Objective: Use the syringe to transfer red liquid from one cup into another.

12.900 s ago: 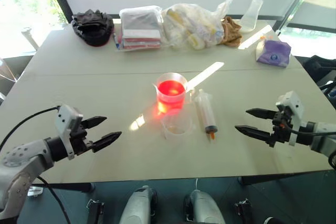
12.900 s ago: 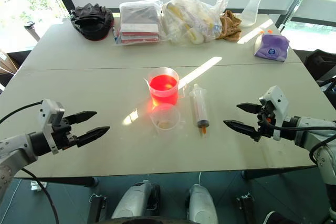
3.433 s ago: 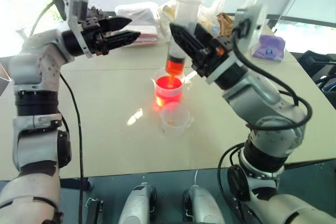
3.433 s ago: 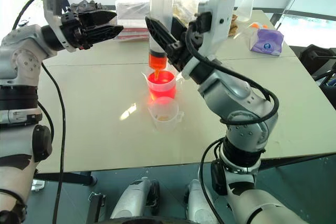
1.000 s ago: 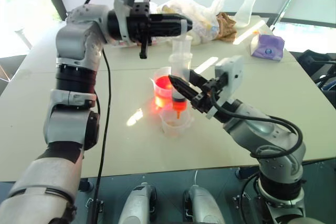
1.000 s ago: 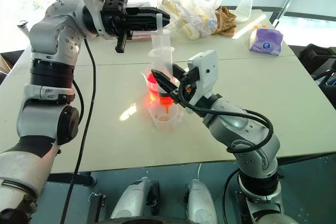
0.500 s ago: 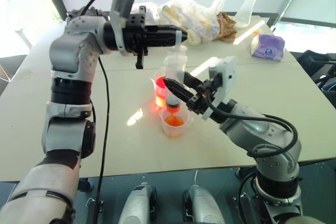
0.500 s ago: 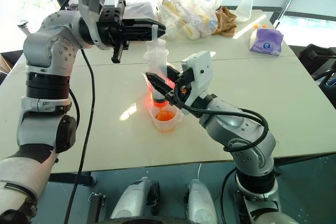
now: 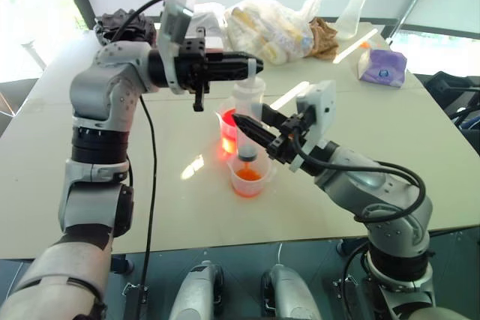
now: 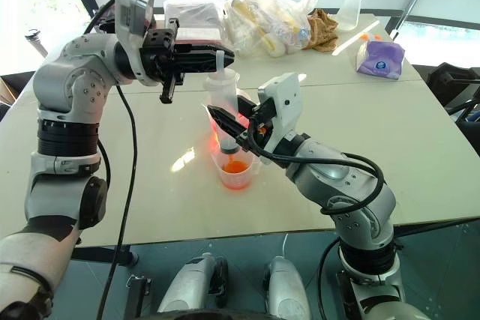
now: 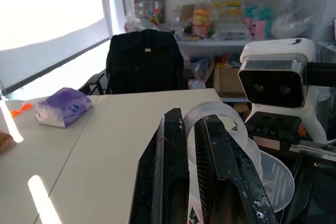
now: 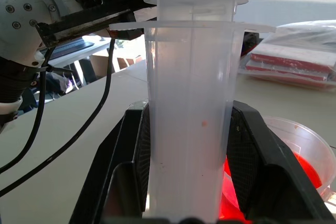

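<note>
Next, my right gripper releases the syringe on the bare tabletop (image 9: 312,138) beside the cups, on the purple packet's side.
The syringe (image 9: 246,104) stands upright, tip down in the shorter cup (image 9: 249,183), which holds red liquid (image 9: 248,174). My right gripper (image 9: 253,121) is shut on the syringe barrel (image 12: 189,129), one finger (image 12: 140,150) on each side of it. My left gripper (image 9: 256,63) reaches in level from the left. It is shut on the white plunger top (image 11: 212,115), right above the barrel. The taller cup (image 9: 227,127) stands just behind, glowing with red liquid (image 12: 294,169) and partly hidden by the syringe.
Along the table's far edge lie a black bundle (image 9: 120,24), a stack of red packs (image 10: 196,22), clear plastic bags (image 9: 270,26), a clear flask (image 9: 352,14) and a purple packet (image 9: 376,65). Bare tabletop lies on both sides of the cups.
My left gripper has sunk with the plunger, which now sits nearly fully inside the barrel. The shorter cup has gained red liquid. My right gripper has stayed in place.
</note>
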Tool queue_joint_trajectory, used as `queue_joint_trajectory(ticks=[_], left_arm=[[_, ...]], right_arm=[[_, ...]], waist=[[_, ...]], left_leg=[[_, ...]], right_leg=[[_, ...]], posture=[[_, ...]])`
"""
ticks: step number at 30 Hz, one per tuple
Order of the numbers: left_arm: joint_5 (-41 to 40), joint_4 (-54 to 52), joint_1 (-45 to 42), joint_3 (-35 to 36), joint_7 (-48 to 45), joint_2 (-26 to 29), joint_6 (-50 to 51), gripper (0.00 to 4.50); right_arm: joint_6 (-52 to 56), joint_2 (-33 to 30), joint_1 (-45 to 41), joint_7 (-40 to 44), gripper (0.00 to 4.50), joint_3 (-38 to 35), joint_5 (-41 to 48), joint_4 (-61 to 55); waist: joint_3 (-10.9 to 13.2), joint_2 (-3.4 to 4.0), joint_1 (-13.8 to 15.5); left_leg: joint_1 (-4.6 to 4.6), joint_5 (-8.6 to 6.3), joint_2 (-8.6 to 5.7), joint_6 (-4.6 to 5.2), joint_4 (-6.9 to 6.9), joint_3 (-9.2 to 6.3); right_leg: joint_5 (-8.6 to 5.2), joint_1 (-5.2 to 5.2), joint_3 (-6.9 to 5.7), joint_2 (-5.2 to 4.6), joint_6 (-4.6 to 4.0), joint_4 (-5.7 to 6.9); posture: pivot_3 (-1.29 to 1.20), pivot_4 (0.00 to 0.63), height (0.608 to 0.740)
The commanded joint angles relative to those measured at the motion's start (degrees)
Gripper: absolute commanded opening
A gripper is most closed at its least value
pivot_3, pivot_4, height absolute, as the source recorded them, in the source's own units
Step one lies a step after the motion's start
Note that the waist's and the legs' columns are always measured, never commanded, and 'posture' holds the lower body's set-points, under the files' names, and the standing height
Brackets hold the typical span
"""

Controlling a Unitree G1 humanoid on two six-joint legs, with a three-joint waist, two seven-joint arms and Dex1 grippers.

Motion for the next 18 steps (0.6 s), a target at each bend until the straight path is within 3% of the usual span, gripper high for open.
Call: queue_joint_trajectory(ticks=[1,8,12,18], left_arm=[[-2.8,0.3,-1.5,-1.6,-1.5,-1.1,2.9,1.05],[-0.8,3.5,-4.4,1.2,0.6,1.4,-1.1,2.78],[-0.6,4.1,-5.2,3.0,2.9,4.2,-1.6,2.78],[-7.7,-8.5,1.3,10.2,11.1,12.2,10.4,2.78]], right_arm=[[-3.1,0.4,-4.1,-1.2,1.53,-4.0,-0.5,-1.4],[-2.8,-0.7,-4.5,-0.6,1.53,-4.2,0.0,-2.2],[-2.6,-1.1,-4.7,-0.7,1.53,-4.9,0.5,-2.7],[-1.1,-3.4,-8.3,-1.5,1.53,-11.5,5.1,0.0]], waist=[[0.0,0.00,0.0],[0.0,0.00,0.0],[0.0,0.00,-0.1],[0.0,0.00,-0.3]], left_leg=[[0.00,0.00,0.00,0.00,0.00,0.00],[0.01,0.00,0.00,0.00,0.00,0.00],[0.01,0.00,0.00,0.00,0.00,0.01],[0.01,0.10,0.01,-0.17,-0.02,0.02]], right_leg=[[0.00,0.00,0.00,0.00,0.00,0.00],[0.00,0.00,0.00,0.01,0.00,0.00],[0.00,0.00,0.00,0.00,0.00,0.00],[0.00,-0.02,0.07,-0.02,0.00,-0.01]], posture=[[0.00,0.150,0.740],[0.00,0.150,0.740],[0.00,0.150,0.740],[0.00,0.150,0.740]])
